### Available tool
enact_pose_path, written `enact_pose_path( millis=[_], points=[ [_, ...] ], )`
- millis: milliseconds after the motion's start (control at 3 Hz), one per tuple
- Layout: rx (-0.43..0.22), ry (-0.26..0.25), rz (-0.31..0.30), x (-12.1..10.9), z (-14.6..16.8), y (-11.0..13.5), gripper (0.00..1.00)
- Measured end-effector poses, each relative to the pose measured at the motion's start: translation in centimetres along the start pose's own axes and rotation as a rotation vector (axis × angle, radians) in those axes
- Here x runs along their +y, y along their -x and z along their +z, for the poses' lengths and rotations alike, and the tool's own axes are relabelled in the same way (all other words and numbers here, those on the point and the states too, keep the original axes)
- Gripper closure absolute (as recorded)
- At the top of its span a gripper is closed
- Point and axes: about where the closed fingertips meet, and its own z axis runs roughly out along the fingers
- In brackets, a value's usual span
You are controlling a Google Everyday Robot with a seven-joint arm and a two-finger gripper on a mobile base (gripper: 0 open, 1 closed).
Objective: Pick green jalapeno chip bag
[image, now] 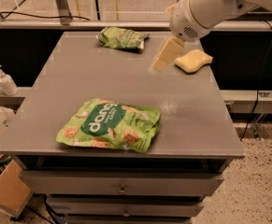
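The gripper will next go to the small jalapeno chip bag and close on its end [135,42] closest to the yellow sponge.
The small, wrinkly light-green jalapeno chip bag [122,37] lies flat at the far edge of the grey table [79,83], left of centre. My gripper [160,64] hangs from the white arm [205,6] above the table's far right part. It is to the right of the bag and somewhat nearer to me, and apart from it. It holds nothing that I can see.
A larger green bag with a dark-green "dang" logo [110,125] lies near the front edge. A yellow sponge [193,60] sits at the far right, just right of the gripper. A soap dispenser [4,80] stands on a ledge left of the table.
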Motion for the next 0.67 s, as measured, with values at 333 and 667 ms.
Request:
enact_pose_path(
  millis=[333,667],
  points=[
    [-0.005,-0.034,-0.013,-1.7,2.3,0.0,0.00],
    [0.000,-0.077,-0.018,-3.5,5.1,-0.1,0.00]
  ],
)
